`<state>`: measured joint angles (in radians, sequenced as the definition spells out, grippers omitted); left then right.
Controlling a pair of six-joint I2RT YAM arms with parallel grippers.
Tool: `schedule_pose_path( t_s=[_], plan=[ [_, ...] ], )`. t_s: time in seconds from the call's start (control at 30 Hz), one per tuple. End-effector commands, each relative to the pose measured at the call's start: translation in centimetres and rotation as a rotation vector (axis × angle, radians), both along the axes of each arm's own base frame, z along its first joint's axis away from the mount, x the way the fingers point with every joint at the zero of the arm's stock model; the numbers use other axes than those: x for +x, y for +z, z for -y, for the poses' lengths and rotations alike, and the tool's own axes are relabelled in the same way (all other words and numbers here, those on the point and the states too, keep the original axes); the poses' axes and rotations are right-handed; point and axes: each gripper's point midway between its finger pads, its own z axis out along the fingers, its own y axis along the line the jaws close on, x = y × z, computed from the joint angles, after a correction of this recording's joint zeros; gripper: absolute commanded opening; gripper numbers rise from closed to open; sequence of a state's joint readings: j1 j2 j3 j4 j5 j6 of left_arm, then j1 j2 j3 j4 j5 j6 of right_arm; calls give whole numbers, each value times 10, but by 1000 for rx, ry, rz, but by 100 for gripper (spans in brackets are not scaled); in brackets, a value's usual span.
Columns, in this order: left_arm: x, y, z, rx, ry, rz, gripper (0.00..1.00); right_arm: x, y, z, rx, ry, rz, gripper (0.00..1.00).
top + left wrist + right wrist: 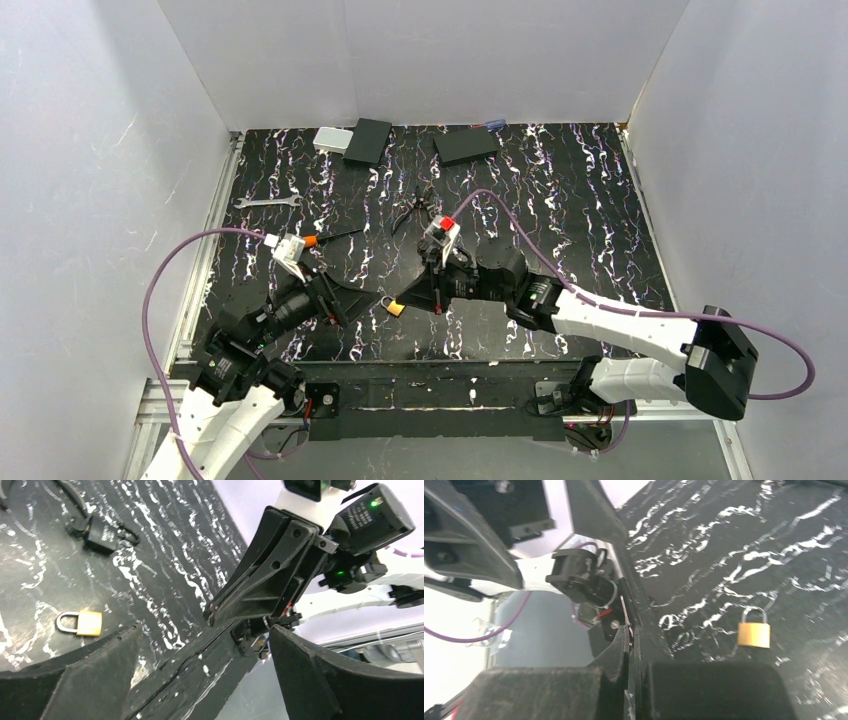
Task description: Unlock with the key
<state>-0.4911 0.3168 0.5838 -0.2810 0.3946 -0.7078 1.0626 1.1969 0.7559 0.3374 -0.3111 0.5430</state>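
Observation:
My left gripper is to close next on the narrow sides of the body (396, 309) (89, 623) of the brass padlock, leaving the padlock's shackle free.
A small brass padlock (394, 308) lies flat on the black marbled table, shackle closed, between my two grippers; it also shows in the left wrist view (85, 623) and the right wrist view (754, 632). My right gripper (630, 630) is shut, and a thin metal sliver, apparently the key (624, 611) seen edge-on, sticks out from its tips. In the top view the right gripper (407, 297) hovers just right of the padlock. My left gripper (202, 630) is wide open with nothing between its fingers, and sits just left of the padlock (358, 303), facing the right gripper (214, 614).
Pliers (412, 212), a wrench (268, 202) and an orange-collared screwdriver (325, 238) lie farther back. Two black boxes (368, 141) (466, 146) and a grey box (331, 139) stand along the back wall. White walls close in three sides.

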Motion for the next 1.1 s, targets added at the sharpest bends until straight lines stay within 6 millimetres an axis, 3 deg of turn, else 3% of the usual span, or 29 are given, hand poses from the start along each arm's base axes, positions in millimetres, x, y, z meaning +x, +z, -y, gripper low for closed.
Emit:
schedule_pose_path(
  t_s=[0.0,0.1,0.23,0.33,0.53,0.77,1.07],
  plan=[
    [-2,-25,-18,144,67,-89,98,13,-21,25,-112,-118,50,1],
    [2,-52,-28,215,131,-210,98,25,-37,42,-180,-219,58,1],
    [4,-106,-48,377,267,-493,98,42,-61,67,-288,-353,79,1],
    [-1,-131,-56,479,304,-658,98,50,-75,82,-338,-421,94,1],
    [8,-140,-49,504,350,-806,97,56,-97,100,-383,-493,107,1],
    [18,-164,-21,445,314,-944,82,57,-115,111,-390,-525,122,1],
    [42,-178,-11,491,446,-1067,80,59,-123,119,-376,-565,118,1]
  ],
)
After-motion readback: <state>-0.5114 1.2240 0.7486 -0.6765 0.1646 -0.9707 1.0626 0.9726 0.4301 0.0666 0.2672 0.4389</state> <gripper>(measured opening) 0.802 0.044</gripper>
